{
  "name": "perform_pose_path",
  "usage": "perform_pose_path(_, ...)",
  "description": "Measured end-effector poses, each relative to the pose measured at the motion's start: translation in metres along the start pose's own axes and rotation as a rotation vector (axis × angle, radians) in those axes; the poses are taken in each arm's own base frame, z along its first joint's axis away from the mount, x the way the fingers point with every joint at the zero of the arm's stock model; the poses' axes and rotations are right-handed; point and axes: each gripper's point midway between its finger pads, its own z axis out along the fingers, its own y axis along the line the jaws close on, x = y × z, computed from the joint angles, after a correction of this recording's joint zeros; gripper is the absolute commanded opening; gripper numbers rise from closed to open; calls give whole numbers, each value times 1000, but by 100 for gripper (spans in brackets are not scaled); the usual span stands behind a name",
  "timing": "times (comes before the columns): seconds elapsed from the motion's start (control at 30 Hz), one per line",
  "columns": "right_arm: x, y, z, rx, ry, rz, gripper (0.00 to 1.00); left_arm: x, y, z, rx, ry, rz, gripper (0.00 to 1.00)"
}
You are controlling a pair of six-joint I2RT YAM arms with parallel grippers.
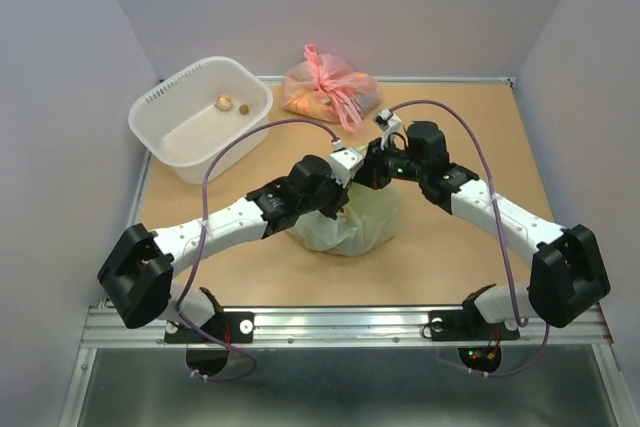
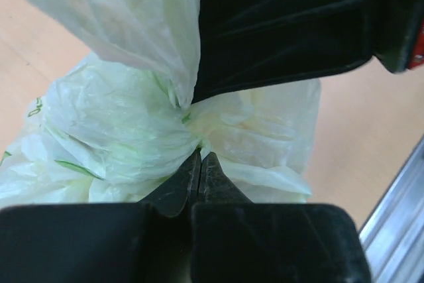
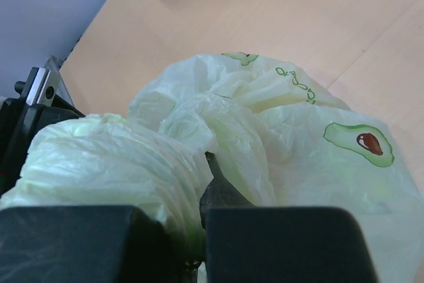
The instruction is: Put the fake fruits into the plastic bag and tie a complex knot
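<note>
The bag's handle wraps my right gripper's finger; it should open, back clear, then pinch the bag's gathered top (image 2: 183,116) beside my left gripper.
The plastic bag (image 1: 345,225), pale green and crinkly, sits bulging at the table's middle, its top gathered between both grippers. My left gripper (image 1: 345,182) is shut, its tips (image 2: 200,158) pinching the twisted neck of the bag (image 2: 126,130), and a wide handle strip (image 2: 132,18) rises from there. My right gripper (image 1: 372,169) is shut on a bunched handle strip (image 3: 112,164) that wraps over one finger; only the other finger's tip (image 3: 222,187) shows. The bag body (image 3: 311,144) with avocado prints lies beyond. The fake fruits are hidden inside the bag. No finished knot shows.
A white basket (image 1: 160,127) at the back left holds two small brownish pieces (image 1: 225,103). A pink tied bag (image 1: 330,92) lies at the back centre. The right arm's black body (image 2: 298,18) hangs close above the left gripper. A metal rail (image 1: 340,322) runs along the near edge.
</note>
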Motion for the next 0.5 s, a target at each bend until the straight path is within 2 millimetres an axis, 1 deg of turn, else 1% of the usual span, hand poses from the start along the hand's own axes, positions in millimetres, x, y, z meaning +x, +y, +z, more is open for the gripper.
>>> perform_pose_path(0.07, 0, 1, -1, -3, -2, 5, 1, -1, 7, 6, -54, -1, 4, 0)
perform_pose_path(0.1, 1, 2, -3, -4, -4, 7, 7, -2, 11, 10, -79, 2, 6, 0)
perform_pose_path(0.17, 6, 2, -5, -4, 2, 14, 27, -2, 16, 18, -105, 9, 6, 0)
perform_pose_path(0.2, 9, 2, -6, -9, 6, 9, 49, 1, 17, 19, -111, 17, 7, 0)
perform_pose_path(0.23, 9, 3, -7, -17, 5, 1, 58, 6, 19, 18, -118, 36, 9, 0)
perform_pose_path(0.3, 3, 0, -14, -12, -15, -45, 74, 11, 21, 16, -116, 50, 15, 0)
perform_pose_path(0.4, -15, -6, -30, 2, -71, -143, 81, 11, 21, 13, -92, 51, 28, 0)
perform_pose_path(0.5, -27, -13, -44, -9, -100, -256, 82, 8, 18, 9, -58, 41, 50, 0)
